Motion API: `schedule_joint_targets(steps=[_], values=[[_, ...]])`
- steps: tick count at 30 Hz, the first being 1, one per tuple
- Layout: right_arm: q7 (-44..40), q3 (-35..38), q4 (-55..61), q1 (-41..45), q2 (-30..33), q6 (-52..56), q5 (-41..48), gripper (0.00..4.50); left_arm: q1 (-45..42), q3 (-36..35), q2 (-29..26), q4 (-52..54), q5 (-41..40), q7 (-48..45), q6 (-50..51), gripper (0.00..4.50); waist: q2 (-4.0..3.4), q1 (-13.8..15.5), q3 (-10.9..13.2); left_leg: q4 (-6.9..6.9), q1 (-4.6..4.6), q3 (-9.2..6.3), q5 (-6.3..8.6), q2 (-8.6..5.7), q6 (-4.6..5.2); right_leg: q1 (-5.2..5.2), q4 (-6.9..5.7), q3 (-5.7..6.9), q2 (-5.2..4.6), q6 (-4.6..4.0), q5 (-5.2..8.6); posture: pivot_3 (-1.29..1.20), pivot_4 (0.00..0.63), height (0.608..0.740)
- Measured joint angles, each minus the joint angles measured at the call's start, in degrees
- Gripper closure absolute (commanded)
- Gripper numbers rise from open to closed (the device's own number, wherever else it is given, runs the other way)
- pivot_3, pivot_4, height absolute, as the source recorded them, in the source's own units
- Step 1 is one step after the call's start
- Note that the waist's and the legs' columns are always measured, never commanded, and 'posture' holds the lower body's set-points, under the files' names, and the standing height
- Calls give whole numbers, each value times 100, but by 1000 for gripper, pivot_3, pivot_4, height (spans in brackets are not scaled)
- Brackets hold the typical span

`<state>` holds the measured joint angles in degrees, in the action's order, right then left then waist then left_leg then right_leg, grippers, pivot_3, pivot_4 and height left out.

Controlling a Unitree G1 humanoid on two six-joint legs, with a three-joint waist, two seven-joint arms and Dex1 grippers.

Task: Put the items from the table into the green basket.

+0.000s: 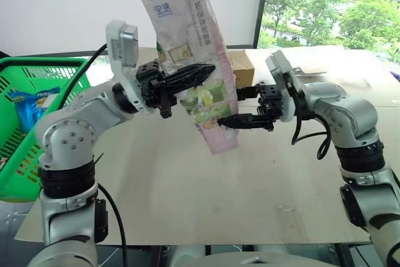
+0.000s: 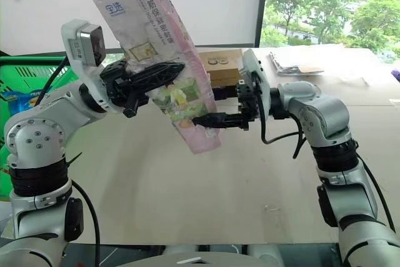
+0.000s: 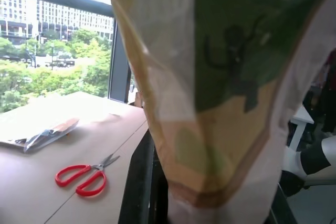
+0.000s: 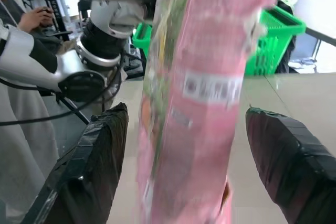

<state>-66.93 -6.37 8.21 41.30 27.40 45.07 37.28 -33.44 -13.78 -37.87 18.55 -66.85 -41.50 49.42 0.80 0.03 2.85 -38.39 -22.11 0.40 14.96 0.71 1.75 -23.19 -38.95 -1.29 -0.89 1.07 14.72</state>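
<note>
I should release the pink-and-green plastic pack with my left gripper against the blue-and-yellow packet in the green basket (image 1: 30, 99).
A long pink-and-green plastic pack (image 1: 187, 42) hangs tilted in the air above the light tan table (image 1: 187, 198). My left gripper (image 1: 203, 74) is shut on the pack's middle from the left side. My right gripper (image 1: 234, 105) is open, its black fingers (image 4: 89, 166) standing on either side of the pack's lower end (image 4: 194, 103) with gaps between them and the pack. The green basket (image 1: 37, 67) stands at the far left of the table, beyond my left arm.
A blue-and-yellow packet (image 1: 25, 107) lies inside the basket. A brown cardboard box (image 2: 222, 60) sits on the table behind the pack. Red scissors (image 3: 84, 174) and a clear plastic bag (image 3: 50, 132) lie on the right half. A person (image 4: 21, 3) sits beyond the left arm.
</note>
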Motion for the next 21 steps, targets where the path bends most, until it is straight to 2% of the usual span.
schedule_joint_targets(steps=[4, 8, 12, 15, 21], values=[[74, 344, -17, -307, 391, -104, -10, 674, -101, -159, -375, -351, 612, 510, -44, 4328, 0, 21, 0, 2, 3, -4, 0, -3, 0, 0, -1, 2, 4, 0, 1, 97, 0, 724], [326, 833, -18, -420, 593, -180, 50, 674, -328, -144, -871, -1084, 1738, 1153, -278, 4328, 0, 46, 1, 5, 6, -1, 0, 0, 0, 0, -1, -2, 14, 0, 1, 97, 0, 724], [695, 1168, 378, -448, 597, 0, 401, 674, -614, 105, -1702, -1764, 3222, 1781, -527, 4328, 5, 63, 3, 11, -20, -3, 0, 2, 0, -27, 0, -1, 13, 0, 1, 81, 0, 724], [898, 1281, 632, -567, 600, 1, 547, 674, -672, 305, -2566, -1966, 4211, 1946, -621, 4328, 8, 78, 3, 9, -56, -8, 0, 14, 0, -52, 4, 1, -2, 0, 0, 81, 0, 724], [1002, 1477, 748, -626, 402, -305, 801, 674, -760, 563, -3415, -2688, 5583, 2125, -832, 4328, 12, 104, 5, 9, -66, -13, 1, 2, 1, -52, 9, 22, -13, 5, 3, 94, 0, 724]])
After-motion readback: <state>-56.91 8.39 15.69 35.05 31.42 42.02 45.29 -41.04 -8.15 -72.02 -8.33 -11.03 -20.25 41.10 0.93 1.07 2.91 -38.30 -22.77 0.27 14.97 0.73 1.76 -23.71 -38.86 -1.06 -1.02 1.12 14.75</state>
